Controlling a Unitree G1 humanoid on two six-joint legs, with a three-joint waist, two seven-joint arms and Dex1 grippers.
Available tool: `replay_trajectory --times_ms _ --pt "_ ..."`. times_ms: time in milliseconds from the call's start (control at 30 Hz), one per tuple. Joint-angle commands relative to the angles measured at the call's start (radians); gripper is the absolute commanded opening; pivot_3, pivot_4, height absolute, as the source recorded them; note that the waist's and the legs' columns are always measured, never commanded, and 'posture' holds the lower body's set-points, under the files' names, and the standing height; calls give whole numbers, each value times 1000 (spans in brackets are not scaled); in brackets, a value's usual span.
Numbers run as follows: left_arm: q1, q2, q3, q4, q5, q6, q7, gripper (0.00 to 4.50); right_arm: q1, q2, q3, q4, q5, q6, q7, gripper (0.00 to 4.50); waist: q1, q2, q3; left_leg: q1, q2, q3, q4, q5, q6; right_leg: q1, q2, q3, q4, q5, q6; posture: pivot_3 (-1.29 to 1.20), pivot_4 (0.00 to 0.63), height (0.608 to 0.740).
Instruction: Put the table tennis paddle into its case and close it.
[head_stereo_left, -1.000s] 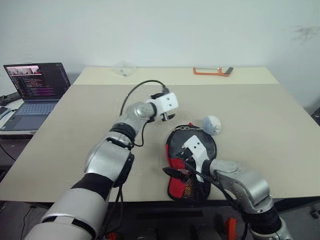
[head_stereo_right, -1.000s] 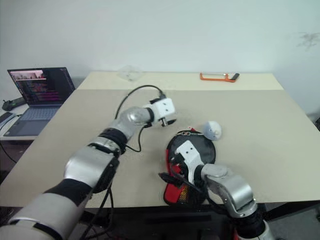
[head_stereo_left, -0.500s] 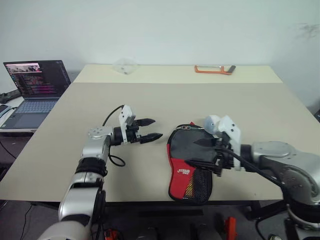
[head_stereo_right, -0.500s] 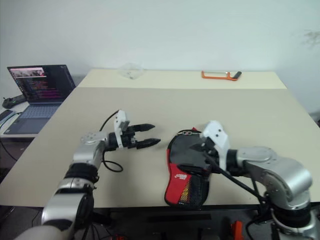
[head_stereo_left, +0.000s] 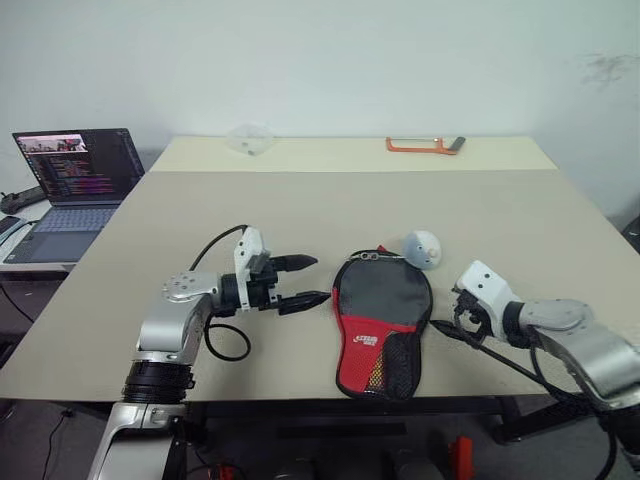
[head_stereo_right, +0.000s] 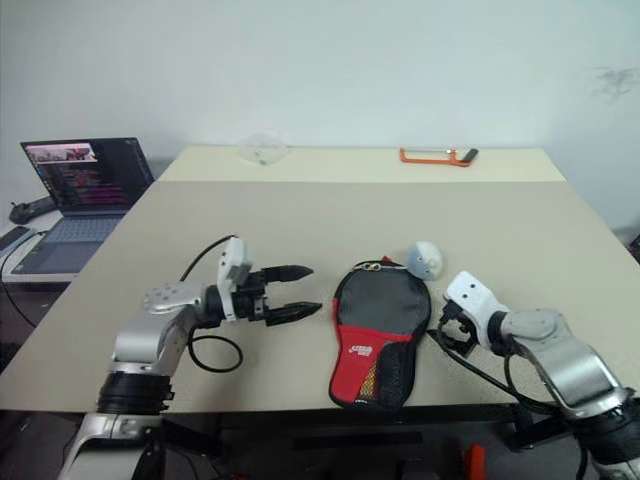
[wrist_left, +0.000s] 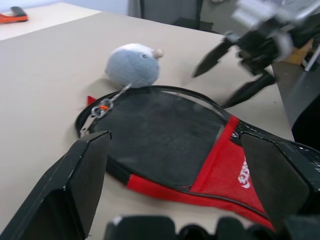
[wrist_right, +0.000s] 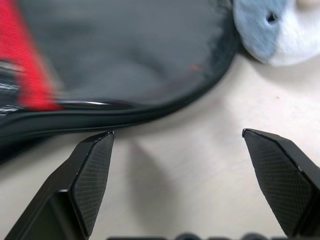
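Note:
The grey-and-white plush toy's chain leads to the zip pull of the case, so next my right gripper closes on the toy's round body (head_stereo_left: 424, 251) (wrist_right: 295, 37).
The case (head_stereo_left: 382, 318) lies flat near the table's front edge, its black round end away from me and its red mesh end toward me. Its zip pull (wrist_left: 102, 106) rests at the round end. The table tennis paddle is hidden. My left gripper (head_stereo_left: 320, 279) hovers just left of the case, pointing at it, open and empty. My right gripper (head_stereo_right: 441, 327) sits just right of the case, low over the table, open and empty. In the right wrist view the case's edge (wrist_right: 125, 60) lies beyond the spread fingers (wrist_right: 95, 175).
A small grey-and-white plush toy (head_stereo_left: 422, 249) lies against the case's far right side. A laptop (head_stereo_left: 75, 170) stands on a side table at the left. An orange tool (head_stereo_left: 425, 144) and a clear plastic item (head_stereo_left: 247, 138) lie at the table's far edge.
My left gripper drew back toward me and turned to point right at the case. My right gripper moved off the case to its right side. Both stayed open.

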Motion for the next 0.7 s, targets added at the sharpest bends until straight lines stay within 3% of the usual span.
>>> replay_trajectory --times_ms 33,300,700 --pt "4 8 -9 -32 -20 -19 14 4460 -45 28 12 66 -78 -93 -33 4500 0 0 0 0 0 0 0 0 0 0 0 0 0 0 0 0 150 740" --pt "19 6 -35 -1 -12 -71 14 4460 -100 138 15 174 -157 -173 -72 4500 -4 0 0 0 1 1 0 2 -3 0 0 1 -1 0 -1 0 150 740" --pt "-33 -3 -82 46 -10 -89 13 4460 -100 172 -11 157 -172 -180 -56 4500 -4 0 0 1 1 1 -1 2 -3 -1 1 2 0 1 -2 0 150 740"
